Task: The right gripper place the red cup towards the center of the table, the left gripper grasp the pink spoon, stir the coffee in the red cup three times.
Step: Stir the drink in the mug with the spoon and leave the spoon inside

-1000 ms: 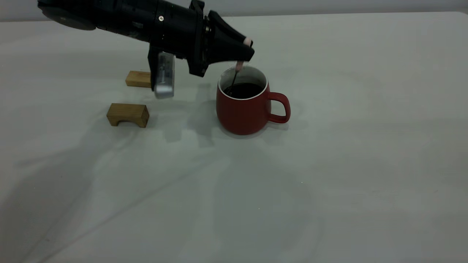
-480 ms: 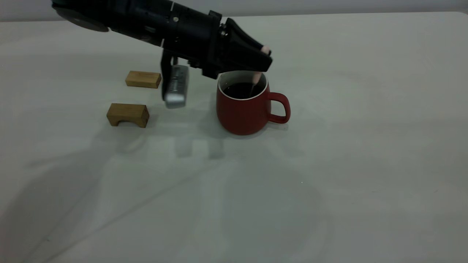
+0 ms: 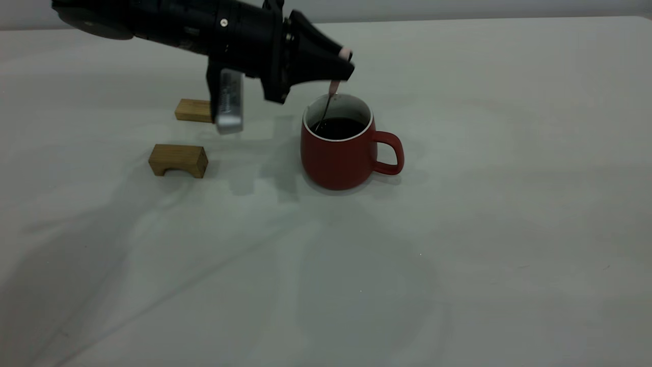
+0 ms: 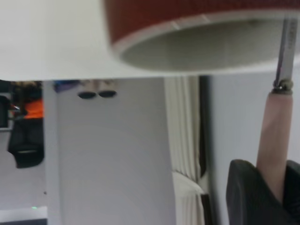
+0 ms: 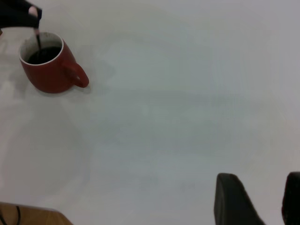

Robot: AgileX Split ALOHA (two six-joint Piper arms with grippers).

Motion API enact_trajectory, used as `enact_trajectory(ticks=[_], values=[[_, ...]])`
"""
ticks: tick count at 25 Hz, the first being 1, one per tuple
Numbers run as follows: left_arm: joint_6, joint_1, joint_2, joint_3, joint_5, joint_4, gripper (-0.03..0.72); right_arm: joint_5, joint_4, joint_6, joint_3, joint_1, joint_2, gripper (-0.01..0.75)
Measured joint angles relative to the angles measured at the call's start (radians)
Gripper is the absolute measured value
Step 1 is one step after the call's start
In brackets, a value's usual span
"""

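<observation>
My left gripper is going to release the pink spoon against the red cup's inner rim (image 3: 361, 107), close to the handle of the red cup.
The red cup (image 3: 338, 155) stands near the middle of the table (image 3: 458, 229), handle to the right, with dark coffee (image 3: 342, 127) inside. My left gripper (image 3: 344, 65) hangs just above the cup's far left rim, shut on the pink spoon (image 3: 333, 88). The spoon's metal neck slants down into the coffee at the left side. In the left wrist view the pink spoon handle (image 4: 274, 136) sits between the dark fingers (image 4: 246, 192) below the cup rim (image 4: 197, 42). My right gripper (image 5: 262, 199) is open and empty, far from the cup (image 5: 49, 70).
Two wooden blocks lie left of the cup: an arched one (image 3: 178, 159) nearer the front, a flat one (image 3: 192, 110) behind, partly covered by the left arm's silver box (image 3: 228, 107). Bare tabletop spreads to the right and front.
The left gripper swung right across the cup half a second ago and has now come back left. The spoon moved from the cup's right side to its left side.
</observation>
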Motion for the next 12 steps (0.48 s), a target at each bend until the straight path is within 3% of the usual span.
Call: enact_trajectory(ticks=[6, 12], values=[[0.025, -0.061, 0.0, 0.0, 0.002, -0.044, 0.163, 0.0, 0.0, 0.0, 0.0, 0.0, 0.0, 0.294], [-0.078, -0.069, 0.0, 0.0, 0.065, 0.116, 0.163, 0.0, 0.0, 0.0, 0.0, 0.0, 0.0, 0.294]])
